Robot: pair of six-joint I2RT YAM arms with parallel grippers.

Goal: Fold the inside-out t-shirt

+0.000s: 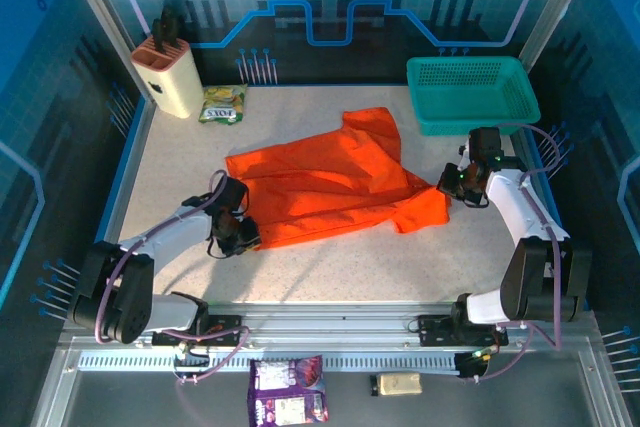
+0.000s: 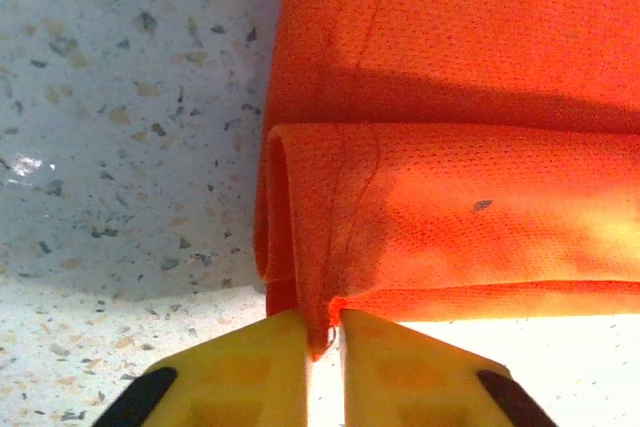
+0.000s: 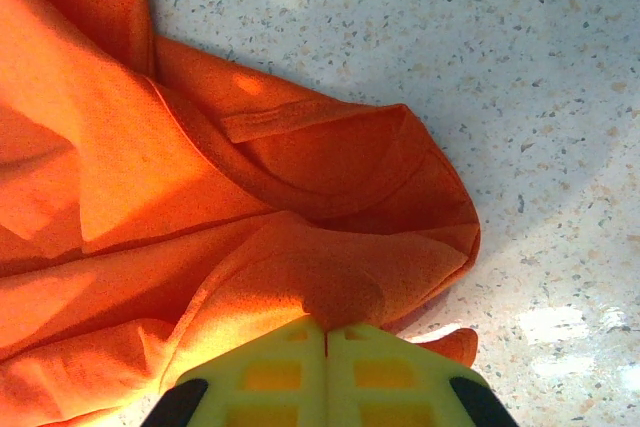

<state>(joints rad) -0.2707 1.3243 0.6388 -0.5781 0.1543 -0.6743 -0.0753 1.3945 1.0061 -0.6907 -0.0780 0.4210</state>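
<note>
The robot's right gripper pinches bunched cloth while the sleeve sticks out past the t-shirt's near edge, so it should open and take the sleeve's end [image 1: 439, 212] before the next fold.
The inside-out t-shirt [image 1: 330, 182], bright orange and wrinkled, lies spread across the middle of the table. My left gripper [image 1: 242, 234] sits at its near left corner, shut on a doubled-over hem edge [image 2: 322, 322] pinched between the yellow fingers [image 2: 250, 372]. At the shirt's right end my right gripper [image 1: 452, 185] is shut on a bunch of sleeve cloth [image 3: 340, 297]; its jaws meet with the fabric caught at their tips. The cloth [image 2: 450, 237] near the left gripper is rolled into a fold.
A teal mesh basket [image 1: 472, 92] stands at the back right, close behind the right arm. A beige knife block [image 1: 168, 72] and a green snack packet [image 1: 222, 104] sit at the back left. Bare speckled tabletop [image 1: 340, 267] lies in front of the shirt.
</note>
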